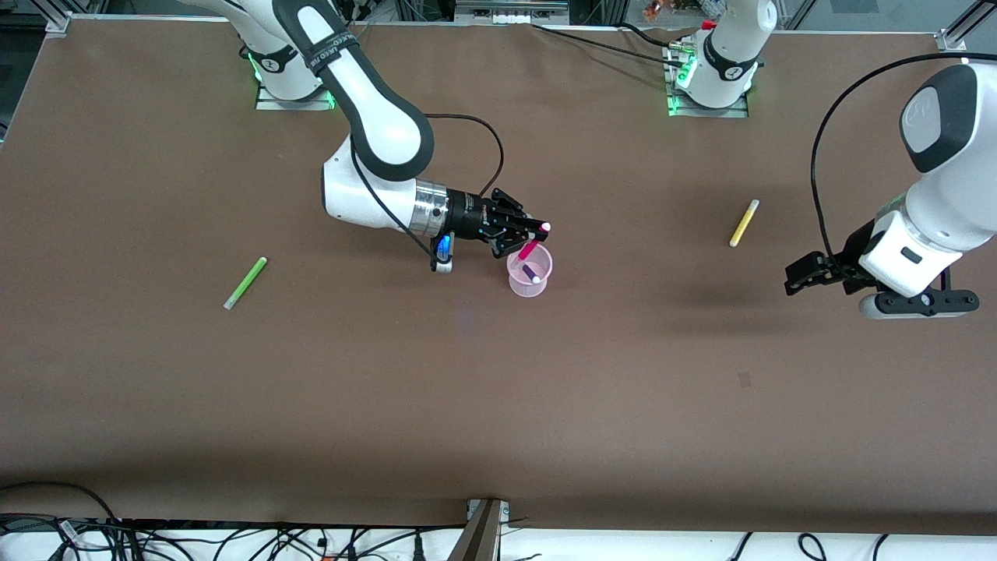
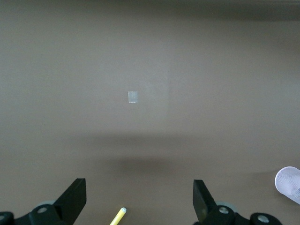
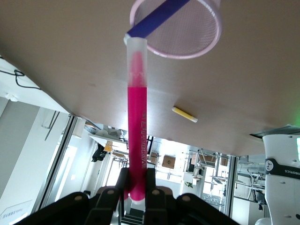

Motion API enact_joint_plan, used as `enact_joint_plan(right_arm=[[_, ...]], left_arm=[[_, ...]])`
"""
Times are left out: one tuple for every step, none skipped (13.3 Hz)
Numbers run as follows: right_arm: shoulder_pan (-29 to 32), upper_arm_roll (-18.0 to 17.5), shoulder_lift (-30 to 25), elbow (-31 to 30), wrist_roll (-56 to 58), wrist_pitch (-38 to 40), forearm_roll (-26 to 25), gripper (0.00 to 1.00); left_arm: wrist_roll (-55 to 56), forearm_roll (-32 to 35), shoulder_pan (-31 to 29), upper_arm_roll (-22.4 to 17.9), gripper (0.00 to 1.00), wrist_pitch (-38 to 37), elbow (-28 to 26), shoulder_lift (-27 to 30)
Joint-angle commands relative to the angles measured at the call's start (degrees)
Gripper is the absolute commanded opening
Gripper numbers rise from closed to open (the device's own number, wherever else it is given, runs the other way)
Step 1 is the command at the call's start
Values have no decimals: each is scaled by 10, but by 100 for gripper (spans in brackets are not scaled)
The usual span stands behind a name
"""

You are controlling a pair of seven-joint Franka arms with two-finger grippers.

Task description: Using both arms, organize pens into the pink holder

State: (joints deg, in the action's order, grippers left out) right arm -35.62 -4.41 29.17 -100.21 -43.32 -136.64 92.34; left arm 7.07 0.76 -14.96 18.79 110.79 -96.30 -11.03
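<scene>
My right gripper is holding the magenta pen, now tilted at the holder's rim. Next, I let go of it inside the pink holder (image 1: pixel 537 267) (image 3: pixel 176 27), beside the dark purple pen.
The pink holder (image 1: pixel 530 274) stands mid-table with the dark purple pen (image 1: pixel 532 273) leaning inside it. My right gripper (image 1: pixel 536 234) is shut on the magenta pen (image 1: pixel 528 251), held tilted with its lower end at the holder's rim. In the right wrist view the magenta pen (image 3: pixel 137 117) points at the holder (image 3: pixel 187 35) beside the purple pen (image 3: pixel 157 18). The yellow pen (image 1: pixel 744 223) lies toward the left arm's end; its tip shows in the left wrist view (image 2: pixel 118 216). The lime green pen (image 1: pixel 246 283) lies toward the right arm's end. My left gripper (image 1: pixel 810 274) is open and empty in the air, nearer the camera than the yellow pen.
A small pale square mark (image 2: pixel 133 96) lies on the brown table (image 1: pixel 498 405); it also shows in the front view (image 1: pixel 745 379). The arm bases (image 1: pixel 709 86) stand along the table edge farthest from the camera. Cables hang at the edge nearest the camera.
</scene>
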Motion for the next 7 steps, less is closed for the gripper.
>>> enact_joint_plan(right_arm=[[-8, 5, 28, 19, -3, -6, 38, 0], [-8, 5, 33, 19, -2, -5, 55, 0], [-9, 5, 37, 20, -4, -5, 65, 0], [-13, 5, 39, 20, -5, -6, 78, 0], [-17, 5, 39, 20, -5, -6, 85, 0], [-22, 5, 39, 21, -6, -6, 86, 0], [-23, 5, 39, 20, -5, -12, 86, 0]], left_arm=[[-24, -9, -6, 7, 100, 7, -28, 25], [-24, -9, -7, 10, 100, 4, -26, 24], [-23, -9, -9, 10, 100, 2, -23, 24], [-24, -8, -9, 11, 100, -4, -22, 24], [-20, -8, -6, 12, 100, -25, -13, 24], [-20, -7, -3, 12, 100, -46, 3, 24], [-20, -6, -3, 14, 100, -52, 10, 24]])
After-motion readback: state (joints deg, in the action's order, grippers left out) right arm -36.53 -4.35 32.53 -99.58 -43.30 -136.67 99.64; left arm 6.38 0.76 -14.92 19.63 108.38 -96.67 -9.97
